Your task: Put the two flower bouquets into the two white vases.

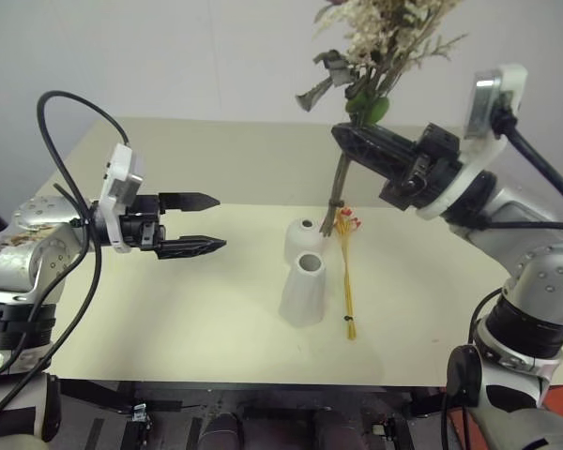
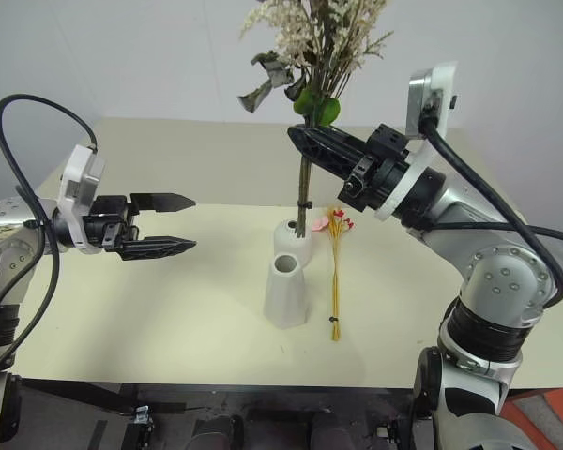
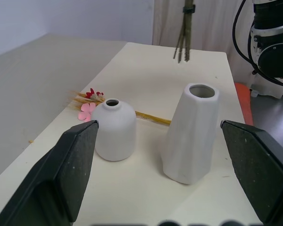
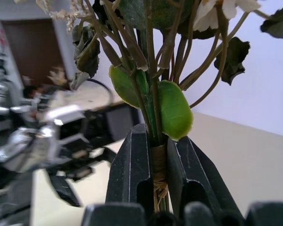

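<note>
Next, my right gripper lets go of the bushy white-blossom bouquet in the opening of the taller cone vase (image 1: 309,264).
My right gripper (image 1: 344,135) is shut on the stems of the bushy white-blossom bouquet (image 1: 387,36) and holds it upright above the table. Its dark stem ends (image 3: 181,52) hang in the air just above the vases, touching neither. The shorter rounded vase (image 1: 302,241) stands behind the taller cone vase (image 1: 303,292) at mid-table. The thin yellow-orange bouquet (image 1: 347,286) lies flat to their right, its pink and red blossoms (image 1: 349,220) by the short vase. My left gripper (image 1: 206,223) hovers open and empty to the left of the vases, pointing at them.
The cream table (image 1: 169,309) has bare room left of and in front of the vases. Its front edge (image 1: 263,382) runs close below the tall vase. A pale wall (image 1: 216,56) stands behind the far edge.
</note>
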